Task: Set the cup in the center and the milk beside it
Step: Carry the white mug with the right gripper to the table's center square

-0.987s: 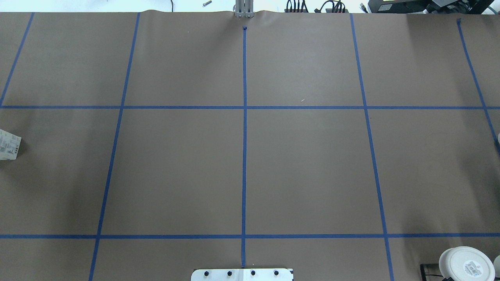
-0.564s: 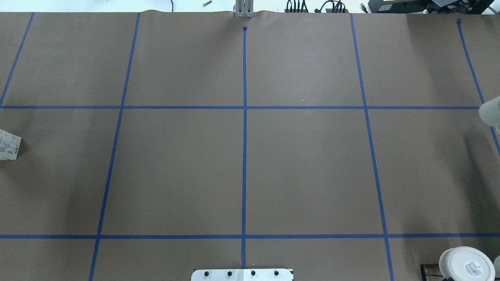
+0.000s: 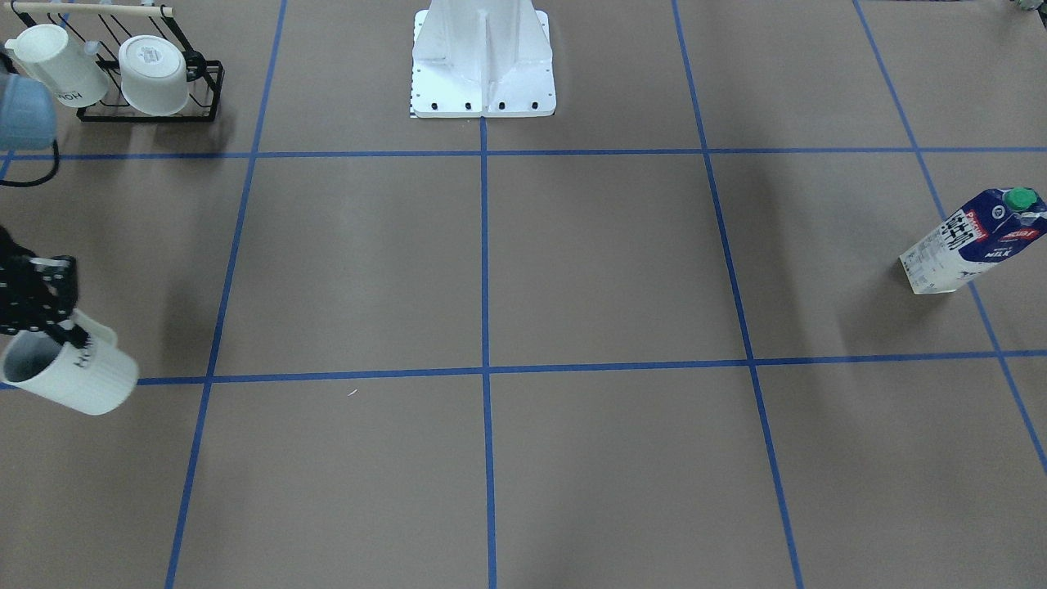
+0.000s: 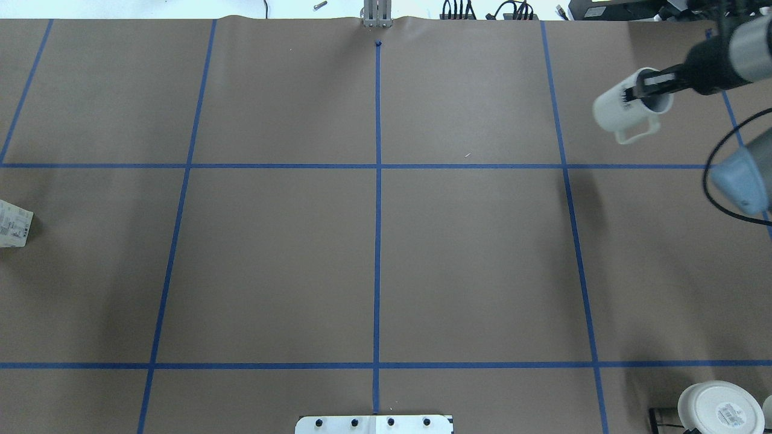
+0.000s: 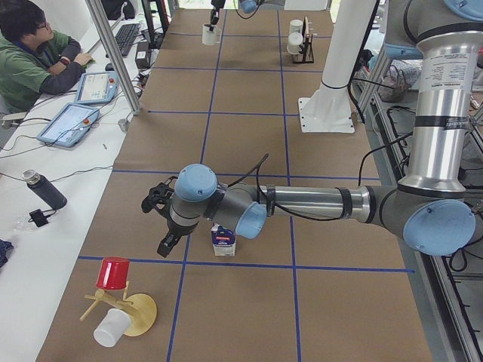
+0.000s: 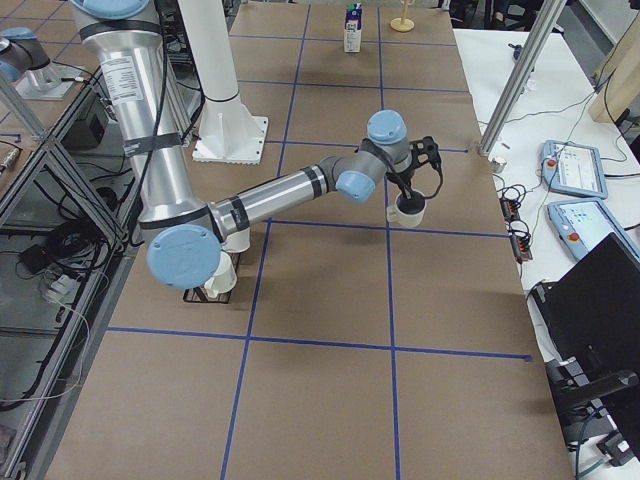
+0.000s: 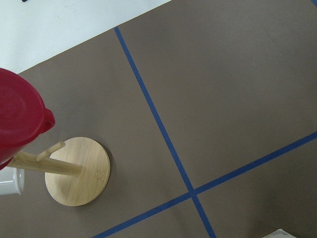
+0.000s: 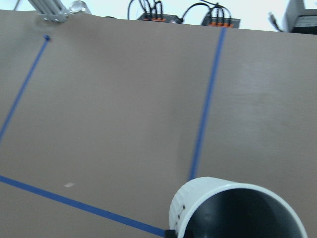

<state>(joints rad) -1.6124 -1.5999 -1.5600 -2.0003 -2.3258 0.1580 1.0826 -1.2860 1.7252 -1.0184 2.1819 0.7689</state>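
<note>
The cup will go down from my right gripper on the middle blue line (image 3: 487, 265) in front of the white robot base.
The cup (image 4: 612, 108), a white mug with a dark grey inside, hangs tilted in the air over the far right of the table. My right gripper (image 4: 638, 91) is shut on its rim, one finger inside the mouth. The cup also shows in the front view (image 3: 74, 376), the right side view (image 6: 407, 210) and the right wrist view (image 8: 237, 210). The milk (image 3: 973, 241), a blue-and-white carton with a green cap, stands at the table's left end; only its edge shows in the overhead view (image 4: 13, 224). My left gripper (image 5: 162, 222) hovers just beside the milk (image 5: 223, 241); I cannot tell if it is open.
A black rack (image 3: 139, 74) with white cups stands near the robot's right side. A wooden mug tree (image 7: 77, 171) with a red cup (image 5: 113, 273) stands at the left end. The white robot base (image 3: 483, 65) is at the near middle edge. An operator (image 5: 30, 53) sits across the table.
My right arm has come into the overhead view from the right edge, carrying the cup leftward and toward the far side. The milk has not moved.
</note>
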